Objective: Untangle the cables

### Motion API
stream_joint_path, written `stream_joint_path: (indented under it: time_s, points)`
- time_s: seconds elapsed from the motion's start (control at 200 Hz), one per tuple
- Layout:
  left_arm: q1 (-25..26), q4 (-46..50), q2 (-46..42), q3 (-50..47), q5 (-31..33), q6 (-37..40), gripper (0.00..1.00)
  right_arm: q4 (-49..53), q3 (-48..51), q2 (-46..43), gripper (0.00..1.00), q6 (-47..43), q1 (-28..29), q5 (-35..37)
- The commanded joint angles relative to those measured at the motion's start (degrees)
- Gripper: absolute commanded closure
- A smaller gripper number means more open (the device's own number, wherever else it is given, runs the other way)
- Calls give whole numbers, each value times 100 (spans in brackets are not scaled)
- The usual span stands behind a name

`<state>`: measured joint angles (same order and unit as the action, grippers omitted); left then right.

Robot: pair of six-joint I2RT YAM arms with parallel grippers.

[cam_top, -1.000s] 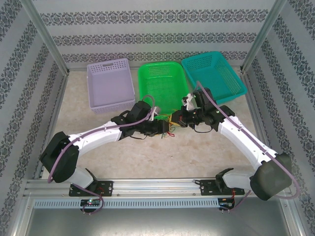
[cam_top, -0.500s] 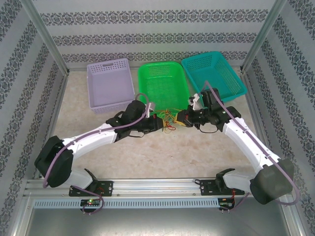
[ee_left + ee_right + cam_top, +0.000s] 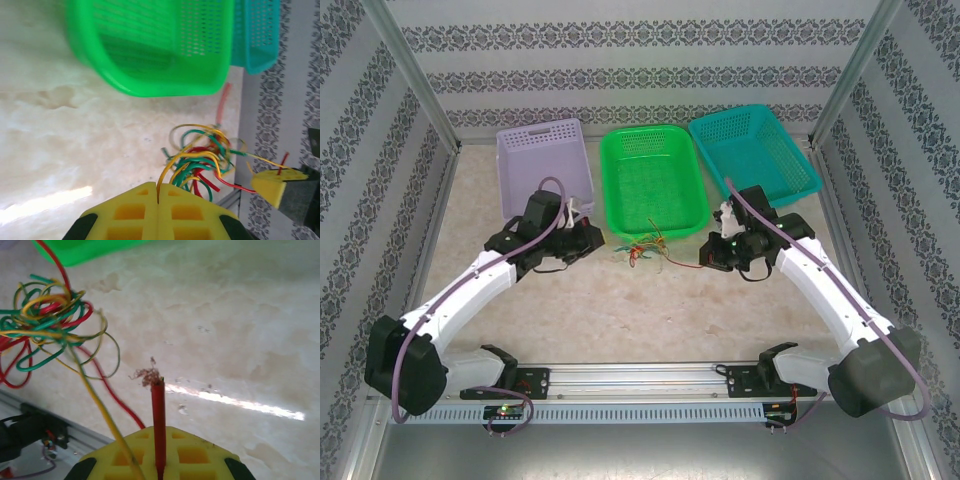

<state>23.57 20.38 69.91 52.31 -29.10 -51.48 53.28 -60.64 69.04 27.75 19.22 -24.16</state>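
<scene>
The robot's right gripper will release the red cable on the bare table (image 3: pixel 691 297) between the green basket and the metal rail.
A tangle of thin red, green and yellow cables (image 3: pixel 645 248) hangs above the beige table just in front of the green basket (image 3: pixel 650 175); it is the loose knot (image 3: pixel 200 155) in the left wrist view and the cluster (image 3: pixel 45 320) at upper left in the right wrist view. My left gripper (image 3: pixel 592 238) is left of the tangle, its yellow pads (image 3: pixel 158 189) shut on a yellow cable (image 3: pixel 167 175) that runs into it. My right gripper (image 3: pixel 708 252) is to the right, (image 3: pixel 160 435) shut on a red cable (image 3: pixel 158 405) whose frayed copper end sticks out past the pads.
A purple basket (image 3: pixel 542 170) stands at back left and a teal basket (image 3: pixel 752 150) at back right, flanking the green one. Patterned walls and metal posts enclose the table. A metal rail (image 3: pixel 640 378) runs along the near edge.
Both grippers have drawn apart, the left far to the left and the right slightly right and nearer. The tangle now hangs stretched out between them above the table.
</scene>
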Motion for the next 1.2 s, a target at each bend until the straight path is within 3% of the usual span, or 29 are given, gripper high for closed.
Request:
stream_joint_path:
  time_s: [0.0,0.26,0.495,0.924,1.024,1.194]
  points:
    - [-226,1085,-131,177,302,452,100,392,-123,-29,100,-335,-73,706]
    - [-305,1675,-17,353,654,613,100,297,-284,230,100,-552,23,511]
    - [-400,3227,146,783,2357,619,100,641,-165,495,100,-596,-91,1143]
    - [-506,4161,-80,973,3835,362,100,533,-53,594,100,-529,-527,1629]
    - [-505,3958,-84,931,3536,495,100,322,27,669,100,-644,-535,1284]
    - [-358,2384,122,226,1452,433,100,130,31,1461,100,-832,277,665]
